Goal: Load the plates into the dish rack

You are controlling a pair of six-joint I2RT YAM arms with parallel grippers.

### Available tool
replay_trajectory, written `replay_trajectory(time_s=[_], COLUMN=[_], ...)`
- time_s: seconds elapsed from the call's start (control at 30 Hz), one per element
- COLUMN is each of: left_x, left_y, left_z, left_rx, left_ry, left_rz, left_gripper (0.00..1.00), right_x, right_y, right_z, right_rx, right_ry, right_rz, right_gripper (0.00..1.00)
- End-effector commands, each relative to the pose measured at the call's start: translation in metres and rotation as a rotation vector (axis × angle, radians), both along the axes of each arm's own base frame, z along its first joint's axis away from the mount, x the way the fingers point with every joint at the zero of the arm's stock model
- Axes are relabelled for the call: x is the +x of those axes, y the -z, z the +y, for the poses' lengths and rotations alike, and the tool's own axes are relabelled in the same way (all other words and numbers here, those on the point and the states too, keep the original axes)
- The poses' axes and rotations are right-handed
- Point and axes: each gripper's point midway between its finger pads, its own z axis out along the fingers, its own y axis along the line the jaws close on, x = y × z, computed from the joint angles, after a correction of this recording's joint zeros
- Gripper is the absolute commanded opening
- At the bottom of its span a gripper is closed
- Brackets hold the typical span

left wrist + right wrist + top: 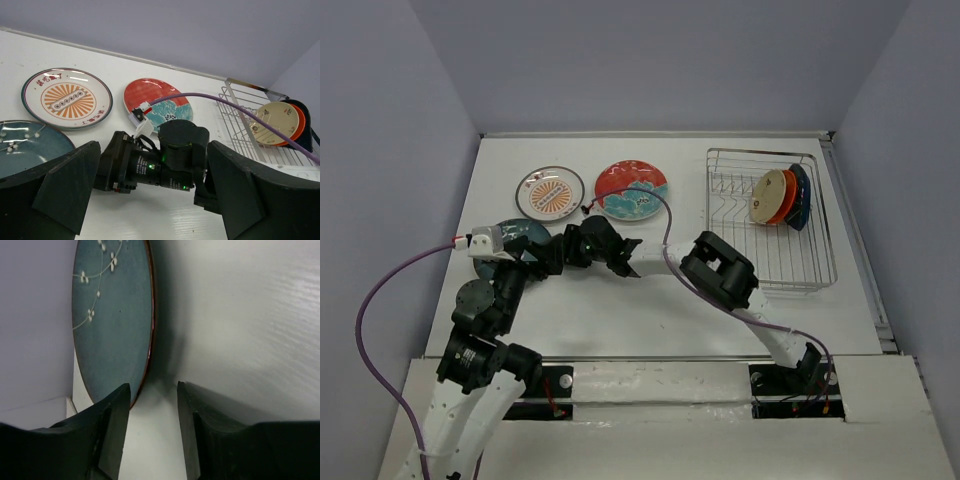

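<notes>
My right gripper will draw the plate closer and grip its edge (137, 396) before lifting, as the dark teal plate's rim sits against just one of its open fingers.
The dark teal plate (515, 234) lies flat at the left of the table. My right gripper (554, 246) reaches left to its rim, open and empty. In the right wrist view the plate (112, 315) sits just beyond the left fingertip of the gripper (154, 390). My left gripper (527, 262) is open and empty beside the plate. In its wrist view the gripper (154, 147) frames the right arm's wrist. The sunburst plate (550, 192) and the red flowered plate (631, 190) lie flat further back. The dish rack (770, 262) holds the cream plate (767, 196), orange plate (788, 197) and dark blue plate (802, 195) upright.
A purple cable (240, 107) runs from the right wrist across toward the rack (239, 125). The right arm's elbow (720, 270) sits just left of the rack's front corner. Grey walls close in the table on three sides.
</notes>
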Motion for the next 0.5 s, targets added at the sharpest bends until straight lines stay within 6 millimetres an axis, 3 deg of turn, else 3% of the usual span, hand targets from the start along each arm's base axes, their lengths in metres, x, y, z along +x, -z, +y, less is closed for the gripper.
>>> replay_trajectory(time_s=[0.0, 0.2, 0.3, 0.4, 0.43, 0.47], left_x=[0.000, 0.000, 0.000, 0.000, 0.000, -0.001], left_y=[-0.024, -0.023, -0.022, -0.023, -0.023, -0.024], left_z=[0.000, -0.003, -0.004, -0.004, -0.005, -0.005], left_rx=[-0.023, -0.027, -0.026, -0.027, -0.026, -0.029], left_ry=[0.004, 0.019, 0.024, 0.025, 0.027, 0.027], left_rz=[-0.066, -0.065, -0.064, -0.067, -0.065, -0.068], left_gripper=[0.99, 0.99, 0.99, 0.99, 0.99, 0.99], right_x=[0.008, 0.014, 0.013, 0.012, 0.008, 0.006], right_y=[-0.016, -0.002, -0.002, -0.013, -0.002, -0.004], right_z=[0.029, 0.029, 0.026, 0.020, 0.010, 0.005], right_rx=[0.108, 0.096, 0.089, 0.099, 0.074, 0.073], right_ry=[0.023, 0.058, 0.060, 0.071, 0.080, 0.083], right_rz=[0.031, 0.049, 0.046, 0.029, 0.036, 0.029], right_gripper=[0.45, 0.32, 0.14, 0.09, 0.08, 0.08])
